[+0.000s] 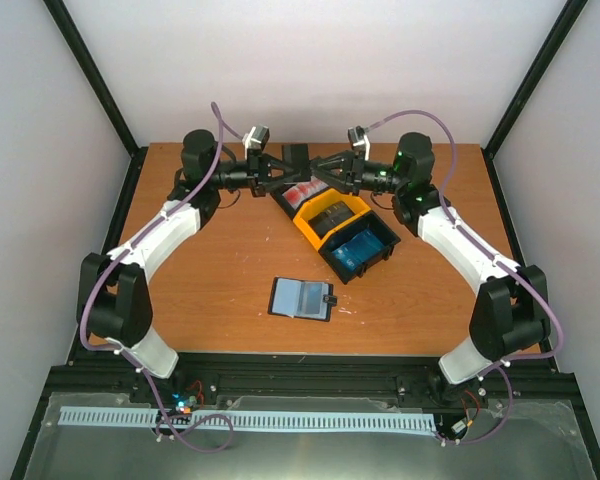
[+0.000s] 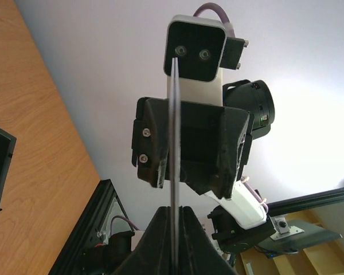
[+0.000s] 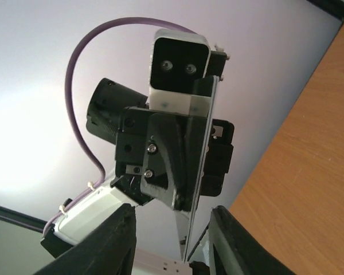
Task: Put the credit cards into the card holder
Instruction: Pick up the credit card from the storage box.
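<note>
I have credit cards pressed face to face in my left gripper, so next I pinch a single card's loose edge (image 3: 190, 238) with my right gripper and separate it before filling the card holder.
My left gripper (image 1: 296, 178) is shut on a thin credit card, seen edge-on in the left wrist view (image 2: 174, 143), and holds it in the air above the far bins. My right gripper (image 1: 321, 180) faces it, open, with its fingers on either side of the card (image 3: 202, 166) and not touching it. The card holder (image 1: 302, 298) lies open on the table, grey-blue pockets up, with its clasp tab to the right. Bright blue cards (image 1: 361, 246) lie in the near black bin. Red-and-white cards (image 1: 301, 193) lie in the far bin, under the grippers.
The joined black-yellow-black bins (image 1: 316, 214) sit diagonally at the table's far centre. A dark item (image 1: 335, 215) lies in the yellow bin. White walls with black frame posts enclose the wooden table (image 1: 210, 270) on three sides.
</note>
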Controlling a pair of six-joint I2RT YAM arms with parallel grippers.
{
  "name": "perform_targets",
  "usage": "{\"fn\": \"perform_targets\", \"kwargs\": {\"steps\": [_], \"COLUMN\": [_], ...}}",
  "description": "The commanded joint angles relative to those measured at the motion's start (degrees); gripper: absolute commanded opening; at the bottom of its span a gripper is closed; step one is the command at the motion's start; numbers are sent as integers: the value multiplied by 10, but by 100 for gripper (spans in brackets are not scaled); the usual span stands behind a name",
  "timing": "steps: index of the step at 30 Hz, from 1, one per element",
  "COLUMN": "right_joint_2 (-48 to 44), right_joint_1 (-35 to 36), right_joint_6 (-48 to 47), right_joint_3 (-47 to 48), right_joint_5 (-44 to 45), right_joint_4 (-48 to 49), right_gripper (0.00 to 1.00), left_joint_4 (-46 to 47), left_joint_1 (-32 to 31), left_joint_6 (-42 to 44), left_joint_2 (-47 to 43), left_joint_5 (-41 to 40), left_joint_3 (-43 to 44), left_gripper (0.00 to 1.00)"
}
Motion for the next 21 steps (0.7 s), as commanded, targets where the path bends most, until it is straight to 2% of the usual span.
{"fn": "perform_targets", "kwargs": {"steps": [1, 7, 21], "right_joint_2": [-27, -28, -20], "right_joint_1": [-4, -4, 8], "right_joint_6": [0, 3, -17], "right_joint_3": [-16, -29, -15], "right_joint_5": [-14, -22, -40], "right_joint_4": [45, 64, 52], "right_gripper": [37, 34, 31], "left_joint_4": [19, 94, 111], "left_joint_1": [5, 6, 5], "left_joint_6": [-16, -75, -89], "left_joint_2": [-26, -31, -33], "left_joint_5": [14, 28, 26], "left_joint_3": [16, 12, 8], "left_gripper": [1, 1, 0]}}
